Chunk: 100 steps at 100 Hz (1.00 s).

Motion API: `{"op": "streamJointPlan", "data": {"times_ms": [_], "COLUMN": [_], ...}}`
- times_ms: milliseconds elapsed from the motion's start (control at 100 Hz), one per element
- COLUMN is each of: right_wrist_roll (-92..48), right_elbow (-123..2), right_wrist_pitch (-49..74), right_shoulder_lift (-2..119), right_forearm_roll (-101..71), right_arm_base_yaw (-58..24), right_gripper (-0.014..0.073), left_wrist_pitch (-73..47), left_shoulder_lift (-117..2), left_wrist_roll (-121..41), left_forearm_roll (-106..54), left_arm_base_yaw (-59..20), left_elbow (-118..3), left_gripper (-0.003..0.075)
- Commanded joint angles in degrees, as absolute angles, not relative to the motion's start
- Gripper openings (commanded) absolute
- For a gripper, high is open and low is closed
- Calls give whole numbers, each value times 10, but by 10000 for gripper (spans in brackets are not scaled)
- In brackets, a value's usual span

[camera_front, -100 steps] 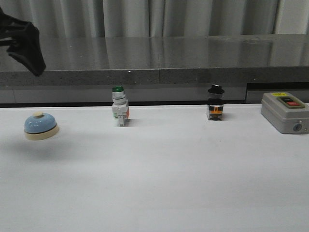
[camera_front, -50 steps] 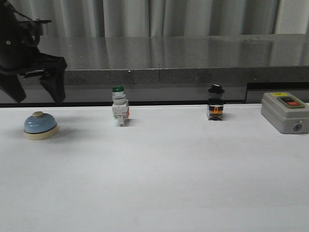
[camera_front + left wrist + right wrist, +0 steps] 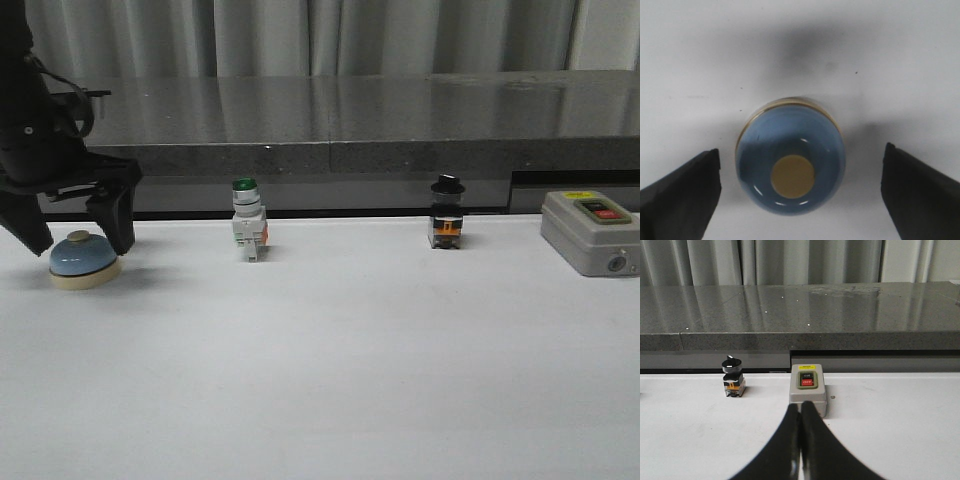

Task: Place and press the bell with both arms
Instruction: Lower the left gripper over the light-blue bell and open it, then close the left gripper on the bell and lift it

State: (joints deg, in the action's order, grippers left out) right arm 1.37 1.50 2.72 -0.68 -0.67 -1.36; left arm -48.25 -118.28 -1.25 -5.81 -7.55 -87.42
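Note:
Next, I close my left gripper on the sides of the light-blue bell (image 3: 113, 259) (image 3: 841, 159), because the bell should move over near the green-capped switch.
The light-blue bell (image 3: 83, 259) with cream base and knob sits on the white table at the far left. It also shows in the left wrist view (image 3: 791, 161), seen from above. My left gripper (image 3: 76, 238) is open and hangs right over the bell, one finger on each side, not touching it. In the left wrist view its fingers (image 3: 682, 195) stand wide apart with the bell between them. My right gripper (image 3: 800, 412) is shut and empty, out of the front view, well above the table in front of a grey switch box.
A green-capped white push-button switch (image 3: 247, 222) stands at the table's back centre-left, a black-capped switch (image 3: 446, 214) at back centre-right. The grey switch box (image 3: 588, 232) sits at the far right. A dark stone ledge (image 3: 340, 140) runs behind the table.
My left arm has come down from the upper left and moved over the bell, its open fingers now straddling it. The bell and switches have not moved.

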Motion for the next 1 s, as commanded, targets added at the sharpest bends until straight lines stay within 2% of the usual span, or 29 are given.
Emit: {"op": "streamJointPlan", "data": {"times_ms": [0, 290, 530, 670, 990], "right_wrist_roll": [12, 12, 12, 12, 12], "right_elbow": [7, 7, 7, 7, 7], "right_wrist_pitch": [-19, -19, -19, -19, -19], "right_shoulder_lift": [-16, -16, -16, -16, -16], "right_forearm_roll": [0, 0, 0, 0, 0], "right_arm_base_yaw": [-10, -10, -10, -10, -10], "right_gripper": [-69, -69, -69, -69, -69], "left_wrist_pitch": [-477, -475, -467, -467, -490], "left_shoulder_lift": [-1161, -1174, -1174, -1174, -1124], "left_wrist_roll": [-6, -6, -6, -6, -14], "left_forearm_roll": [-69, -84, -84, -84, -84], "left_arm_base_yaw": [-74, -73, -73, -73, -91], "left_elbow": [-892, -892, -892, -897, -967], "left_gripper": [609, 589, 386, 303, 293]}}
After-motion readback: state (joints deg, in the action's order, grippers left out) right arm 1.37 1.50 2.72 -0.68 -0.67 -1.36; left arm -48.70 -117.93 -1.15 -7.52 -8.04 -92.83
